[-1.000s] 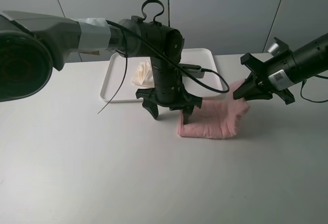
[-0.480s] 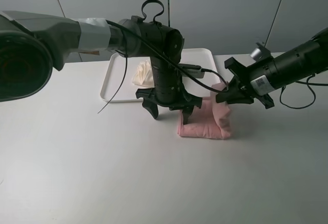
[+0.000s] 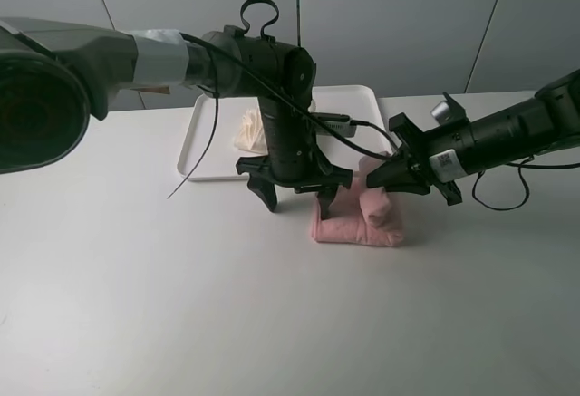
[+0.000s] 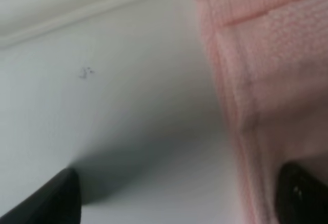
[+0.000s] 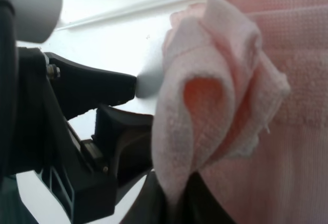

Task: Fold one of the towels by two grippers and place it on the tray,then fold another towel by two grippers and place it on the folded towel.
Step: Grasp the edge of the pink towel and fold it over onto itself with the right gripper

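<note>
The rolled towel edge, now held over the towel's middle, will be released by my right gripper close to where it is now and will fall toward the pink towel's opposite edge (image 3: pixel 332 198), once my left gripper has moved away.
A pink towel (image 3: pixel 349 229) lies on the table just in front of the white tray (image 3: pixel 201 142). A cream towel (image 3: pixel 252 130) lies bunched in the tray. My left gripper (image 3: pixel 297 198) points down, open, one fingertip (image 3: pixel 326 204) at the pink towel's left edge. The left wrist view shows that towel (image 4: pixel 266 65) beside the fingertip (image 4: pixel 302 196). My right gripper (image 3: pixel 391 175) is shut on the towel's right edge and holds it rolled over the towel's middle. The held bunch (image 5: pixel 205 101) fills the right wrist view, close to the left gripper (image 5: pixel 77 131).
The left arm's black cable (image 3: pixel 353 147) hangs over the tray's front edge near both grippers. The tray rim (image 4: pixel 102 8) shows close behind the towel in the left wrist view. The white table (image 3: pixel 181 305) stretches forward and to the left.
My right gripper has carried the pink towel's right edge leftwards over the towel, folding it toward the left gripper. The left gripper has stayed nearly still.
</note>
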`<state>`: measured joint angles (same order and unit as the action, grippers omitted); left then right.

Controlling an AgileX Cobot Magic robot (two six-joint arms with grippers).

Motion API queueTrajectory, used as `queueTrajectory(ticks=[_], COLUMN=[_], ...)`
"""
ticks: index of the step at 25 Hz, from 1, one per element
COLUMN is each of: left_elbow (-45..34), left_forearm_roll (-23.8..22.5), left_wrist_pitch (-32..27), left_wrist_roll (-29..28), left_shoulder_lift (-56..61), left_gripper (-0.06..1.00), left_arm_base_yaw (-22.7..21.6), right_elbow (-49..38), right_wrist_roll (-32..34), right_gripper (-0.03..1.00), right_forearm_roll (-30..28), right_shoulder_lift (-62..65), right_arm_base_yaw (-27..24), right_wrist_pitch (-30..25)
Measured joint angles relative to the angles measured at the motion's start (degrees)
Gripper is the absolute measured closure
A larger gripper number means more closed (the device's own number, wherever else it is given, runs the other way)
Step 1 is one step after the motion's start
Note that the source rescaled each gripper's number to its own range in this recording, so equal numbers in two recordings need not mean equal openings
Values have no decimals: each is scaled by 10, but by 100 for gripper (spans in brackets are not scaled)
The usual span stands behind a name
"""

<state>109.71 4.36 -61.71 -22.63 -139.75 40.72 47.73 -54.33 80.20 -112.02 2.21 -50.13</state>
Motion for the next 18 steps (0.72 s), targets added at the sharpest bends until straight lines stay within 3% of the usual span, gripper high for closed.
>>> queueTrajectory(ticks=[10,18], left_elbow=[0,0], left_forearm_roll=[2,24], left_wrist_pitch=[0,0], left_wrist_roll=[18,30], left_shoulder_lift=[0,0], left_gripper=[-3,-3], left_arm_base_yaw=[-1,-1], right_elbow=[-4,-4], right_wrist_roll=[-53,-62], right_gripper=[94,94], right_forearm_roll=[60,74], right_shoulder_lift=[-15,-15], right_arm_base_yaw=[12,29], right_wrist_pitch=[1,13])
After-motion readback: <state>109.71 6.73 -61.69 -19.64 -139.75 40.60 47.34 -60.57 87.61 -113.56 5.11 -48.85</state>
